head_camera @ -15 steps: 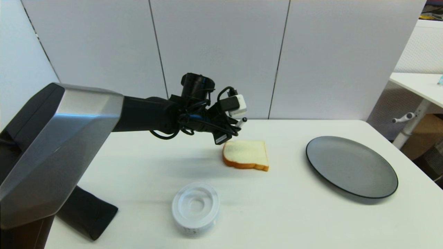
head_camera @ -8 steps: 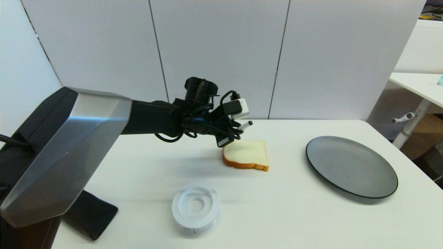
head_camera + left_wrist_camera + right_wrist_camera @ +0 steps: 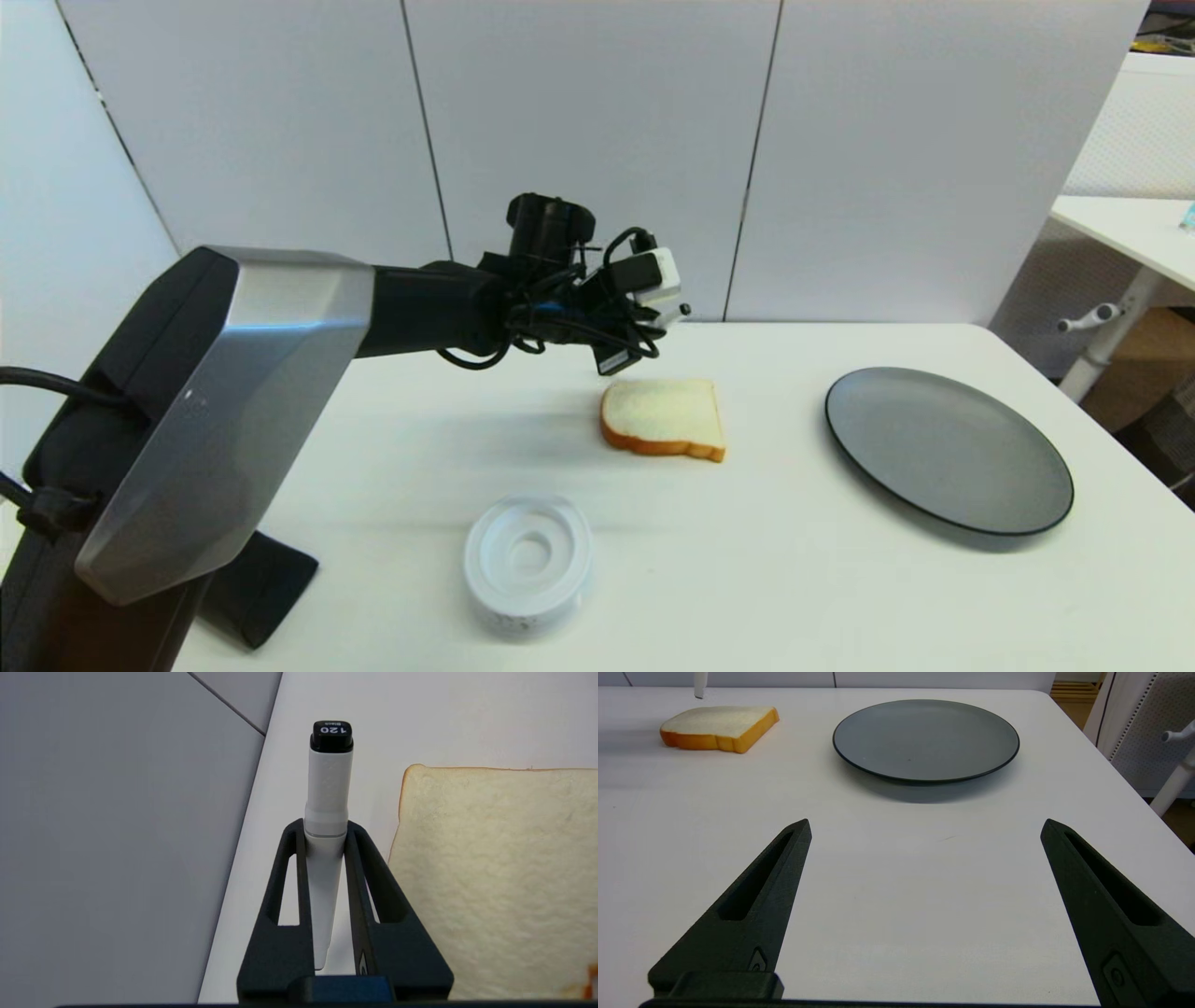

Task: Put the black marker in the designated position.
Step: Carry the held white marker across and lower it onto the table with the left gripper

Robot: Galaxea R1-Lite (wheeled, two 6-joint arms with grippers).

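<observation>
Next, I release the black marker from my left gripper so that it rests on the white tabletop (image 3: 641,360) (image 3: 320,918), just behind the slice of bread.
The black marker (image 3: 328,784), a white barrel with a black cap marked "120", is pinched between the fingers of my left gripper (image 3: 325,826). In the head view the left gripper (image 3: 658,325) hangs in the air over the table's far side, just behind the bread slice (image 3: 665,415), with the marker's dark cap (image 3: 684,309) poking out to the right. The marker touches nothing but the fingers. No mark on the white tabletop (image 3: 747,579) shows a designated position. My right gripper (image 3: 924,828) is open and empty, low over the near right part of the table.
A dark grey plate (image 3: 948,448) lies at the right. A white ring-shaped object (image 3: 528,560) sits near the front centre. A black folded pouch (image 3: 252,588) lies at the front left, partly behind my left arm. White wall panels stand close behind the table.
My left arm has lifted and reached a little farther right and back, carrying the marker higher above the bread slice. Nothing on the table has moved.
</observation>
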